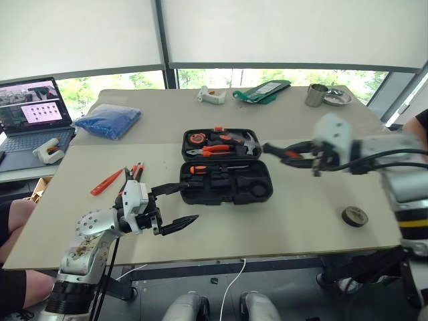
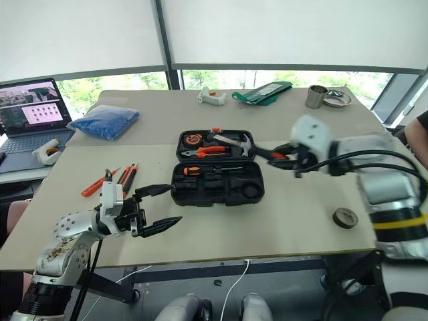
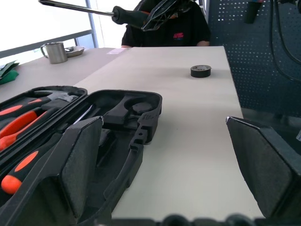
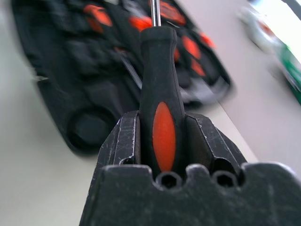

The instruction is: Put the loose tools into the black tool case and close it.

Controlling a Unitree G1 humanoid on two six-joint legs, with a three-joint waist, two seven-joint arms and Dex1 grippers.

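The black-and-orange screwdriver will go down from my right gripper in the case's near half (image 1: 235,172) (image 4: 120,73), next to the screwdriver by the hinge.
The black tool case (image 1: 226,182) lies open at the table's middle, with pliers, a hammer and a tape measure in its far half. My right gripper (image 1: 289,155) hovers just right of the case, shut on a black-and-orange screwdriver (image 4: 162,108) whose shaft points toward the case (image 4: 89,84). My left gripper (image 1: 175,204) is open and empty, level, at the case's near left corner (image 3: 136,136). An orange screwdriver (image 1: 107,182) and two more slim orange-and-black tools (image 1: 135,171) lie left of the case. The black tape roll (image 1: 354,216) sits near the right front edge.
A blue bag (image 1: 107,120) lies at the back left, beside a laptop (image 1: 33,114) on a side table. At the back stand a white tool (image 1: 212,97), a green packet (image 1: 264,90) and a metal cup (image 1: 315,95). A person in a black shirt (image 3: 188,30) is beyond the right end.
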